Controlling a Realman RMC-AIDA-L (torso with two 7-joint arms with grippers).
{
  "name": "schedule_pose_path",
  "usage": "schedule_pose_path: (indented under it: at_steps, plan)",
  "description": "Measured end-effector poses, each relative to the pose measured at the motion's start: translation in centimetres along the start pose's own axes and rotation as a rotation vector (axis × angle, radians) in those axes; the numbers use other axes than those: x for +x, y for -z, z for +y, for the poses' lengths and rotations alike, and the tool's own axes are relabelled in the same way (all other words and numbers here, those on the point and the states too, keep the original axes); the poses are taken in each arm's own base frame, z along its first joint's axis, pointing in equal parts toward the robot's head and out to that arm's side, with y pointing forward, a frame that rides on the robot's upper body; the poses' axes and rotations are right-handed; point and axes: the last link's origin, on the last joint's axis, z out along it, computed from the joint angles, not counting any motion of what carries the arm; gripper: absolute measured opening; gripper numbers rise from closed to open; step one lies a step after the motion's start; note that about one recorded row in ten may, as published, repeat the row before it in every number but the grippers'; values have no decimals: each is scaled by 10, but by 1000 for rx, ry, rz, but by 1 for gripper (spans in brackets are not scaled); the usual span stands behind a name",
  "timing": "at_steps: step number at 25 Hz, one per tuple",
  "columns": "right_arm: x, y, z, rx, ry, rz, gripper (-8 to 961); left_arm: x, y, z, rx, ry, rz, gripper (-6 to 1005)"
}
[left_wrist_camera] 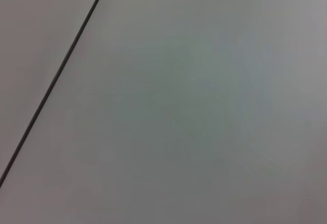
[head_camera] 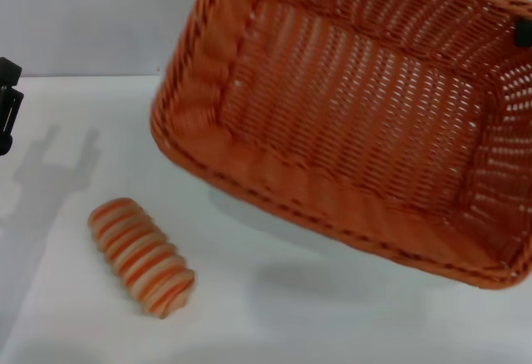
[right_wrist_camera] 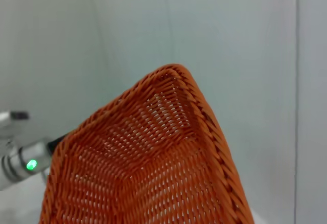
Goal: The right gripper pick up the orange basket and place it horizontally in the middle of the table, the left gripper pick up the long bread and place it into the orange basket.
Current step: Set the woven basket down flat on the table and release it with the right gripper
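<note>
Next, my right gripper lets go of the orange basket flat on the white table [head_camera: 327,243], close beside the long bread.
The orange basket [head_camera: 357,123] hangs tilted above the white table [head_camera: 316,322], its open side facing me and its shadow on the table beneath. Only a black bit of my right gripper [head_camera: 524,31] shows, at the basket's far right rim, where it is shut on the rim. The right wrist view looks along a corner of the orange basket [right_wrist_camera: 153,157]. The long bread [head_camera: 141,256], tan with orange stripes, lies on the table at the front left, apart from the basket. My left gripper [head_camera: 8,106] stays at the far left edge above the table; its shadow shows two fingers held apart.
A light grey wall [head_camera: 100,15] stands behind the table. In the right wrist view a silver arm segment with a green light [right_wrist_camera: 25,162] shows beyond the basket. The left wrist view shows only a plain surface crossed by a dark seam [left_wrist_camera: 56,75].
</note>
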Motion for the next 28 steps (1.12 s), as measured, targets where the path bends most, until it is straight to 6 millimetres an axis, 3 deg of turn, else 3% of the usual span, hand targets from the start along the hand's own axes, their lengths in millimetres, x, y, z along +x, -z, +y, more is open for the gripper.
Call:
schedule_pose_path:
  at_steps: [5, 14, 28]
  plan:
    - [1, -1, -1, -60, 7, 92, 149, -1, 0, 2, -2, 9, 2, 658]
    - [27, -33, -7, -153, 11, 333, 148, -3, 3, 6, -4, 25, -3, 658]
    - [35, -58, -14, -205, 111, 458, 148, -4, 9, 9, -1, 41, 2, 659]
